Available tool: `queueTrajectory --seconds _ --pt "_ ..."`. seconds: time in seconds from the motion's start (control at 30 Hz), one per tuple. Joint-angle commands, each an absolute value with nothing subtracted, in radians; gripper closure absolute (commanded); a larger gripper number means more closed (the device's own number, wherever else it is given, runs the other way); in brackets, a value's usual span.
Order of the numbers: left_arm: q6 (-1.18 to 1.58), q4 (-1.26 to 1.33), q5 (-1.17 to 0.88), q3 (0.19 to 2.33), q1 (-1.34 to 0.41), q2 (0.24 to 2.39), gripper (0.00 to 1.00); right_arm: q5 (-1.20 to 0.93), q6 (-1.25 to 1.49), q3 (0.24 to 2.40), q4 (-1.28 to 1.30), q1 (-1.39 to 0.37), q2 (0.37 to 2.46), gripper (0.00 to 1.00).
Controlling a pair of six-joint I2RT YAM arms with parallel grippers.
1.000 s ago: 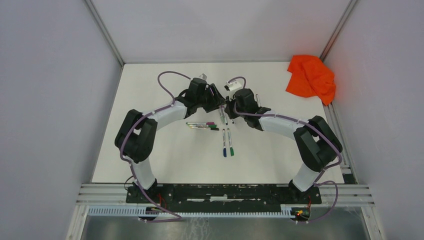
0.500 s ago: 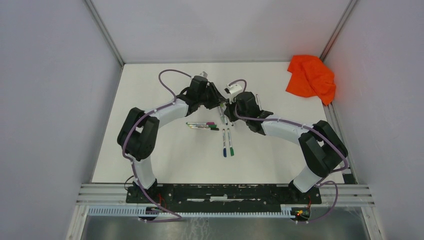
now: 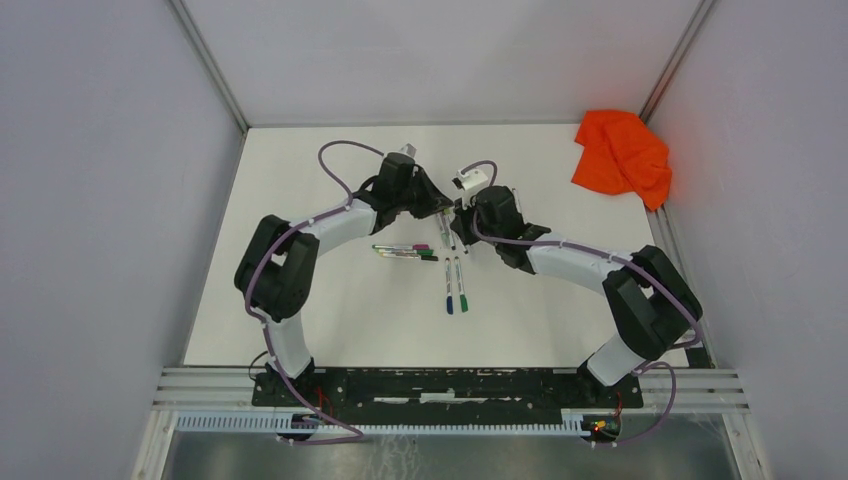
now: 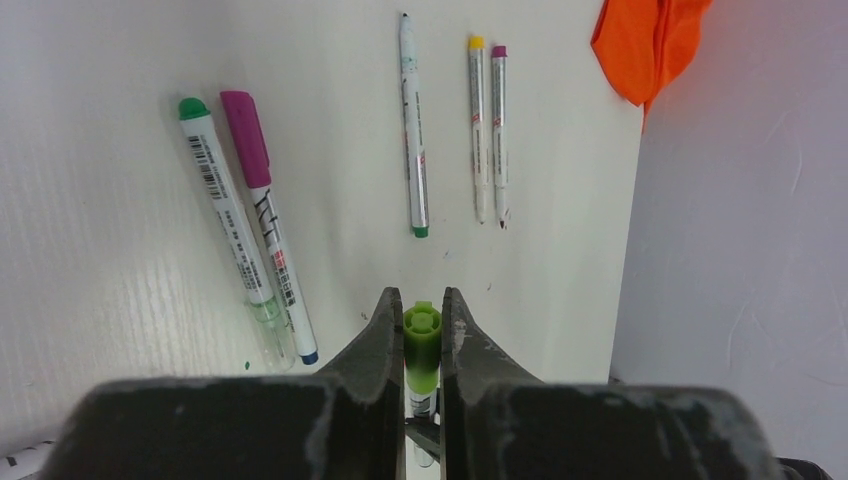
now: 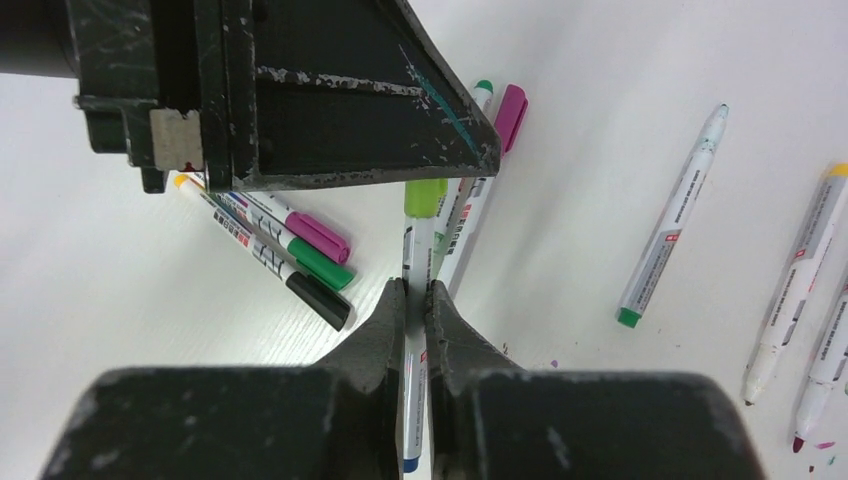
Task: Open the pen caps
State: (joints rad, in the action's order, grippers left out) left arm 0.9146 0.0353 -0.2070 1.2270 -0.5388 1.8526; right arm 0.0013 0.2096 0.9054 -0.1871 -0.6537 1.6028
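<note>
I need to release the light green pen cap on the white table (image 3: 391,206) with my left gripper, beyond the row with the black-capped pen.
A white pen is held in the air between my two grippers. My left gripper (image 4: 421,300) is shut on its light green pen cap (image 4: 422,335), whose ribbed end faces the left wrist camera. My right gripper (image 5: 416,288) is shut on the pen's white barrel (image 5: 413,250), and the green cap (image 5: 425,197) shows beyond it under the left gripper's black fingers (image 5: 330,100). From above, the two grippers meet nose to nose (image 3: 448,211) at mid-table. Other capped pens lie below: magenta (image 5: 318,237), green (image 5: 322,264) and black (image 5: 320,300) caps.
More pens lie on the white table: a row (image 3: 405,250) left of centre, a pair (image 3: 455,285) nearer the bases, and several thin ones (image 4: 412,120) (image 4: 488,120) farther off. An orange cloth (image 3: 622,155) sits in the back right corner by the wall.
The left gripper's jaws have closed onto the green cap. The right arm has shifted slightly to the right and still holds the barrel.
</note>
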Motion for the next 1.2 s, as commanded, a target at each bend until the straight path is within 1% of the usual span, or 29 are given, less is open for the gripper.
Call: queueTrajectory --seconds 0.0,0.03,0.1,0.13,0.5,0.57,0.63,0.7,0.8,0.9,1.17 --pt "0.873 0.156 -0.289 1.214 -0.539 1.843 0.98 -0.031 0.180 0.894 -0.235 -0.662 1.547 0.85" --pt "0.865 0.168 -0.305 1.212 -0.539 1.842 0.98 -0.036 0.177 0.894 -0.235 -0.662 1.546 0.81" --pt "0.852 0.192 -0.335 1.211 -0.540 1.840 0.98 -0.045 0.175 0.894 -0.236 -0.662 1.548 0.76" --pt "0.848 0.205 -0.346 1.210 -0.539 1.839 0.98 -0.048 0.176 0.894 -0.236 -0.662 1.550 0.75" --pt "0.821 0.273 -0.412 1.205 -0.537 1.818 0.98 -0.056 0.174 0.863 -0.252 -0.658 1.557 0.73" --pt "0.821 0.283 -0.418 1.202 -0.537 1.815 0.98 -0.063 0.176 0.857 -0.257 -0.654 1.561 0.76" --pt "0.821 0.296 -0.425 1.199 -0.533 1.812 0.98 -0.071 0.183 0.849 -0.263 -0.650 1.563 0.85" --pt "0.823 0.304 -0.429 1.197 -0.529 1.810 0.98 -0.083 0.186 0.844 -0.268 -0.642 1.566 0.99" --pt "0.830 0.309 -0.415 1.195 -0.521 1.807 0.98 -0.089 0.182 0.841 -0.261 -0.635 1.569 1.00" --pt "0.856 0.290 -0.372 1.207 -0.508 1.818 0.98 -0.051 0.163 0.846 -0.232 -0.634 1.567 1.00" --pt "0.910 0.089 -0.185 1.362 -0.501 1.864 0.98 0.200 0.102 0.861 -0.115 -0.645 1.563 1.00"
